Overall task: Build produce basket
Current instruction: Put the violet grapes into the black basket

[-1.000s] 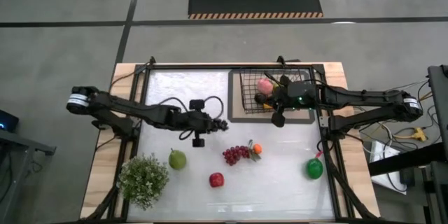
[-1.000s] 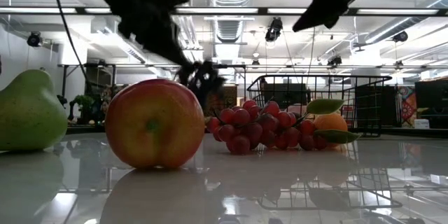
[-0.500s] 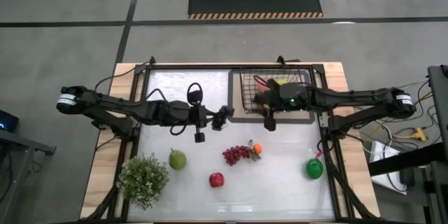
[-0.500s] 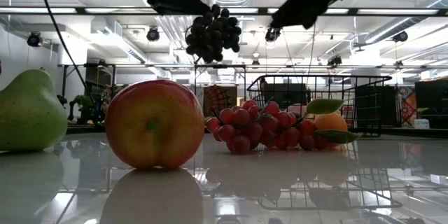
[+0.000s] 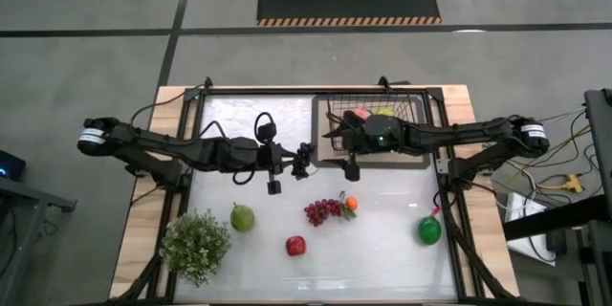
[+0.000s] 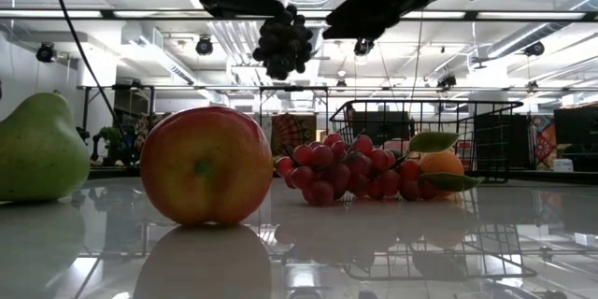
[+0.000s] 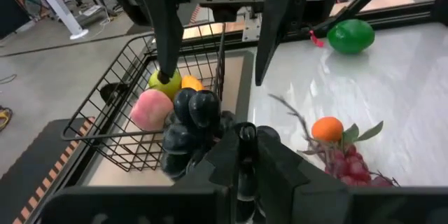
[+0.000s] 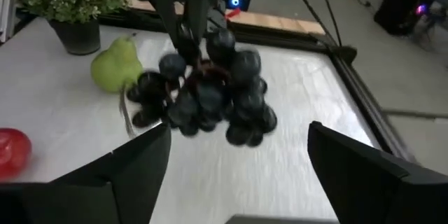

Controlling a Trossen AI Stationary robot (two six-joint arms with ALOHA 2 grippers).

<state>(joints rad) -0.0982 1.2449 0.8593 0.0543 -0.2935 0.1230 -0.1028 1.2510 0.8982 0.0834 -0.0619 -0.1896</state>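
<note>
Dark grapes hang beyond my right gripper's open fingers, so it should move in and take the grapes (image 8: 212, 98) below my left gripper's fingers.
A dark grape bunch (image 5: 305, 152) hangs high over the table's middle, just left of the black wire basket (image 5: 374, 99), with my left gripper (image 7: 241, 138) shut on it. My right gripper (image 8: 239, 147) reaches level from the basket side. It is open, its two fingers (image 8: 140, 168) wide apart, still short of the bunch and clear of it. In the basket lie a pink peach (image 7: 149, 109), a green fruit (image 7: 164, 81) and an orange fruit (image 7: 191, 82). My left gripper pinches the top of the dark grape bunch (image 8: 190, 54) between its two fingers (image 8: 175, 14), which slant down from the table's left. The bunch hangs below them (image 6: 283, 43), lifted well clear of the table.
On the table lie red grapes (image 5: 320, 211) with a tangerine (image 5: 351, 203), a red apple (image 5: 295, 246), a green pear (image 5: 242, 217) and a green pepper (image 5: 429, 230). A potted plant (image 5: 195, 246) stands at the near left corner.
My left gripper has risen and gone a little toward the basket, lifting the dark grapes from near table height to well above it. My right gripper has come from over the basket toward the table's left, up to the grapes, and has opened.
</note>
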